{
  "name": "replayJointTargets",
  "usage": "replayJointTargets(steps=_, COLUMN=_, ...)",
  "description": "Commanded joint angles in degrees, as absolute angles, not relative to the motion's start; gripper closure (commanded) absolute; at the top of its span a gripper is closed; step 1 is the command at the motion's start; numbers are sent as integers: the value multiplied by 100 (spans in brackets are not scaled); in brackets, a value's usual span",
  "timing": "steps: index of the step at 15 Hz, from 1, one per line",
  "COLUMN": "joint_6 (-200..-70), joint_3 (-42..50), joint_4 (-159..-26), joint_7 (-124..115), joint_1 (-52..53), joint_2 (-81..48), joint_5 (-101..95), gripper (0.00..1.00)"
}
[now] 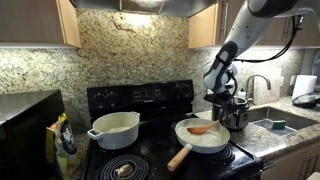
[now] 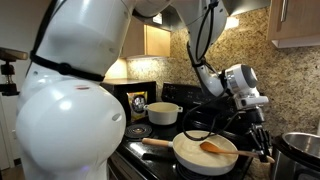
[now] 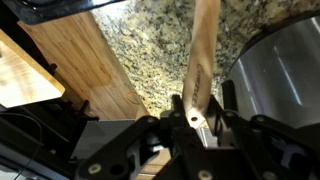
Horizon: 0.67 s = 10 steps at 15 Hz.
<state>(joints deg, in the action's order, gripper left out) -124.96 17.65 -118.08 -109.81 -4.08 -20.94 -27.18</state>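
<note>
I will release the wooden spatula inside the cream frying pan [image 1: 203, 129], with its handle lying over the pan's rim by the steel pot.
A cream frying pan [image 1: 216, 143] [image 2: 188, 154] with a wooden handle sits on the front burner of the black stove [image 1: 140, 100]. A wooden spatula [image 1: 203, 129] [image 2: 214, 150] lies with its head inside the pan. My gripper [image 1: 226, 104] [image 2: 262, 138] hangs over the counter beside the pan and is shut on the spatula's handle end. In the wrist view the handle [image 3: 203, 50] runs up from my gripper [image 3: 195, 112], its end hole sitting between the jaws.
A white pot [image 1: 115, 128] [image 2: 164, 112] stands on another burner. A steel pot [image 1: 238, 112] [image 3: 280, 70] is close beside my gripper. A sink [image 1: 275, 123] lies beyond it. Granite backsplash and wooden cabinets [image 1: 40, 20] rise behind; a black microwave [image 1: 25, 118] stands beside the stove.
</note>
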Motion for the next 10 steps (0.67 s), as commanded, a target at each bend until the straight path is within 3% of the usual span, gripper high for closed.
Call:
replayJointTargets(steps=1, joint_6=-12672, joint_3=1850, joint_4=-12193, joint_7=-11110, joint_1=-387, joint_2=-1775, joint_5=-3103, gripper=89)
replayJointTargets(steps=10, joint_6=-12768, joint_3=1547, joint_4=-12580, joint_7=-11231, joint_1=-264, joint_2=-1686, joint_5=-3166, gripper=89)
